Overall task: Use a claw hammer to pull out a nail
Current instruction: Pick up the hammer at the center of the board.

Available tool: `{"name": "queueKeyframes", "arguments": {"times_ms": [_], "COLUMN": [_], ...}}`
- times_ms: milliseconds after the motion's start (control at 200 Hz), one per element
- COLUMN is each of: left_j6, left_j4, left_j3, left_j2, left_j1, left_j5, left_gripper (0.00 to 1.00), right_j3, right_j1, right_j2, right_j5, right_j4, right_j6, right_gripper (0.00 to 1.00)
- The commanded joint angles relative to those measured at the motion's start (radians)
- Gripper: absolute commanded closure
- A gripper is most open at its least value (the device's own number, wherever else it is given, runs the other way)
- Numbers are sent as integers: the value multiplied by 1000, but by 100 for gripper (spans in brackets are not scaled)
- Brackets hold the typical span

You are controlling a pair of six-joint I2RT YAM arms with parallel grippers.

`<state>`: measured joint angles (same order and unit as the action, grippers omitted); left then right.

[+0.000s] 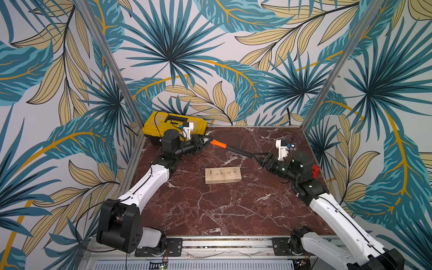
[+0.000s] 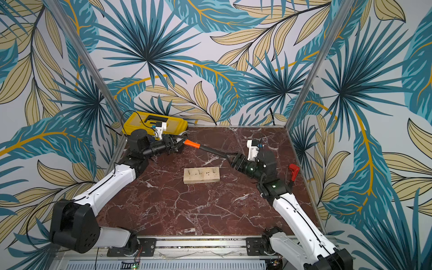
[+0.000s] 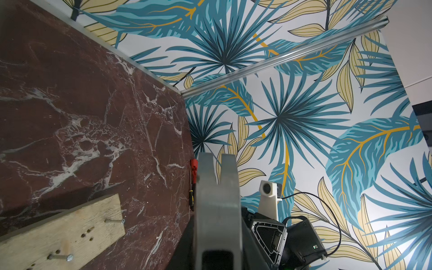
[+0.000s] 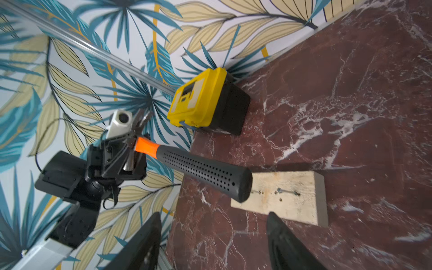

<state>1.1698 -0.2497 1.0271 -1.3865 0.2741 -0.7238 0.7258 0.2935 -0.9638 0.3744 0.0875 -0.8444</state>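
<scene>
I should next close my right gripper on the claw hammer's black handle (image 1: 246, 153) (image 4: 222, 175) near the handle's loose end, well away from the hammer's orange stem.
The claw hammer (image 1: 218, 143) hangs level above the table between my two arms. My left gripper (image 1: 205, 142) is shut on its silver head, whose forked claw (image 3: 219, 168) fills the left wrist view. The orange shaft and black perforated handle (image 4: 205, 170) stretch toward my right gripper (image 1: 254, 157). The right gripper (image 4: 215, 215) is open, its fingers (image 4: 149, 233) spread wide just short of the handle's end, with nothing between them. A wooden block (image 1: 223, 174) lies mid-table with nails (image 3: 114, 221) standing out of it, and both top views show it.
A yellow toolbox (image 1: 159, 124) stands in the far left corner behind my left arm. A red-headed tool (image 2: 293, 170) with a dark shaft leans at the right wall behind my right arm. Walls close three sides of the marble table (image 1: 210, 210).
</scene>
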Motion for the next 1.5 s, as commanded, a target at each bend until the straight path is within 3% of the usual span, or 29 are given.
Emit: {"name": "queueKeyframes", "arguments": {"times_ms": [0,275,511,696,1066,1367,1492], "left_j6": [38,110,161,195,208,212,210], "left_j4": [-106,-210,-255,-282,-290,-290,-290], "left_j3": [10,8,11,25,60,62,46], "left_j2": [51,71,79,74,86,93,99], "left_j1": [26,65,70,71,70,71,70], "left_j5": [70,105,96,66,-35,-88,-88], "left_gripper": [100,100,100,100,100,100,100], "right_j3": [-114,-91,-75,-36,40,61,53], "right_j1": [7,55,57,58,50,49,48], "right_j2": [0,-158,-257,-330,-331,-299,-278], "right_j5": [-80,-48,8,71,220,250,229], "right_j4": [396,672,930,1024,920,793,772], "right_j6": [-133,-177,-251,-307,-311,-281,-270], "right_gripper": [29,27,33,39,64,77,90]}}
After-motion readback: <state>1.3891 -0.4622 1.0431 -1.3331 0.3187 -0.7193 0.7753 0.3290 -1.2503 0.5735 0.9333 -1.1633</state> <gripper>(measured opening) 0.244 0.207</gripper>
